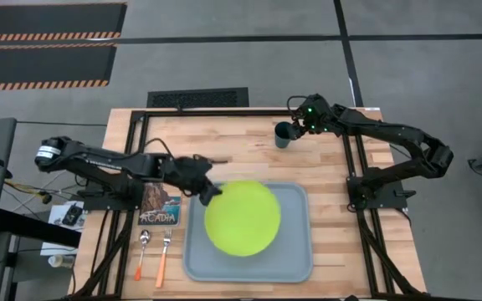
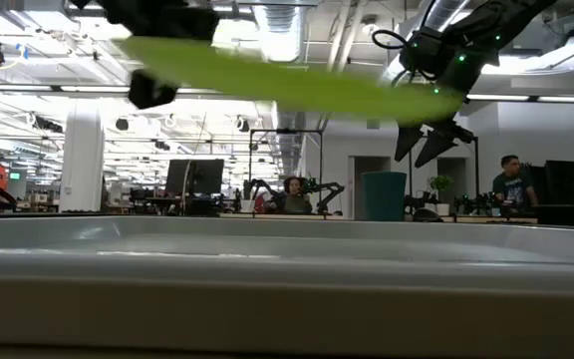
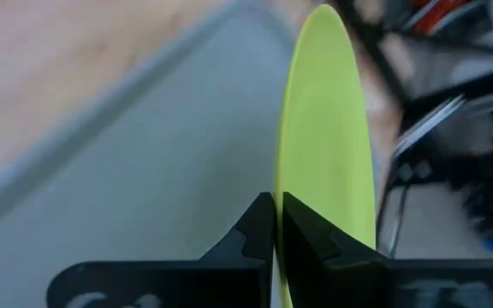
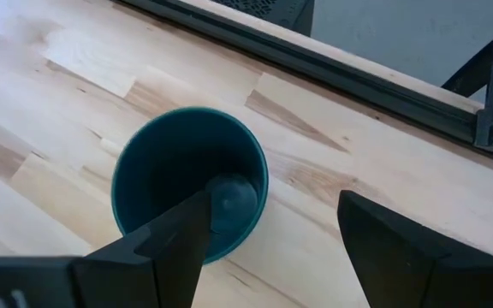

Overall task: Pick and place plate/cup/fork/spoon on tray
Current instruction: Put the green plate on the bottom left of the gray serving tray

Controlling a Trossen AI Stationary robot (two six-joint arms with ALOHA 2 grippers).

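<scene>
The lime-green plate, which hangs above the tray now, will be let go by my left gripper on the side of the tray (image 1: 223,241) closest to the fork.
The lime-green plate (image 1: 243,216) hangs above the pale grey-blue tray (image 1: 295,259). In the low view the plate (image 2: 297,82) is tilted and clear of the tray (image 2: 267,254). My left gripper (image 1: 211,192) is shut on the plate's left edge. The dark teal cup (image 1: 284,135) stands upright on the wood at the far right. My right gripper (image 1: 296,127) is open just above it, touching nothing; in the right wrist view the cup's rim (image 4: 259,184) lies between the fingers. The spoon (image 1: 143,251) and the fork (image 1: 164,255) lie on the table left of the tray. My left gripper pinches the plate's rim (image 3: 282,184) between its two fingers, one on the upper face and one on the underside. The fingers come roughly level from the table's left. The plate is lifted clear of the tray and slopes down away from the gripper.
A picture card reading ACADIA (image 1: 159,206) lies just left of the tray, under my left arm. Black frame rails run along the table's left, right and far sides. People sit at desks in the room beyond the table (image 2: 294,194).
</scene>
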